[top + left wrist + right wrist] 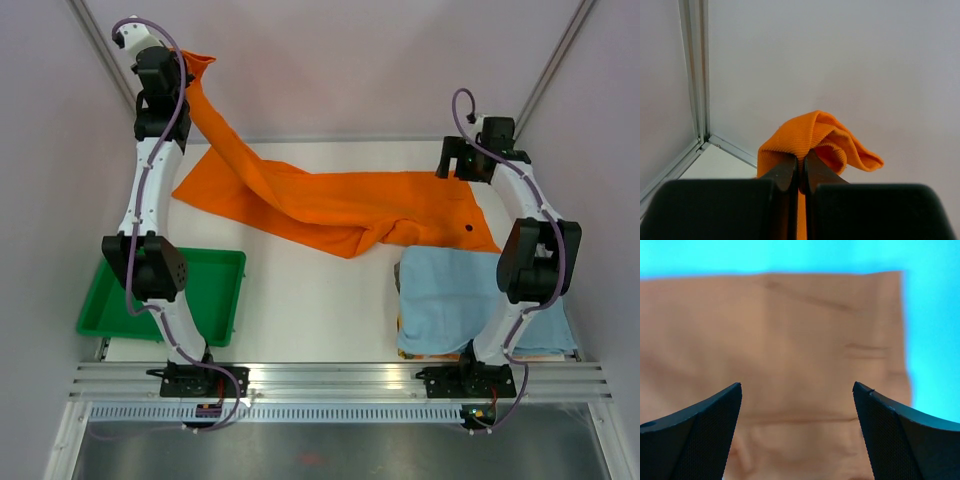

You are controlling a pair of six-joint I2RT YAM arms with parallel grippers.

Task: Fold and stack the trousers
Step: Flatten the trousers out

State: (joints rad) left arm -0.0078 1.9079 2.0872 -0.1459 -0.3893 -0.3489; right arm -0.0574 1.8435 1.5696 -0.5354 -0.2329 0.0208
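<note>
The orange trousers' waistband has a far corner (467, 179) (889, 297), nearest the back wall. My right gripper needs to go there next and close on it.
The orange trousers (340, 205) lie spread across the back of the white table, one leg pulled up to the far left. My left gripper (180, 62) is shut on the end of that leg and holds it raised high near the back wall; the pinched cloth (812, 132) bulges over the closed fingertips. My right gripper (457, 165) is open and hovers low over the waist end of the trousers (790, 350) at the right, fingers (715, 412) wide apart with cloth filling the view between them.
A green tray (215, 265) sits at the front left. A folded light blue cloth (450, 290) lies at the front right, partly under my right arm, touching the trousers' near edge. Walls and a metal corner post (697, 75) close the back.
</note>
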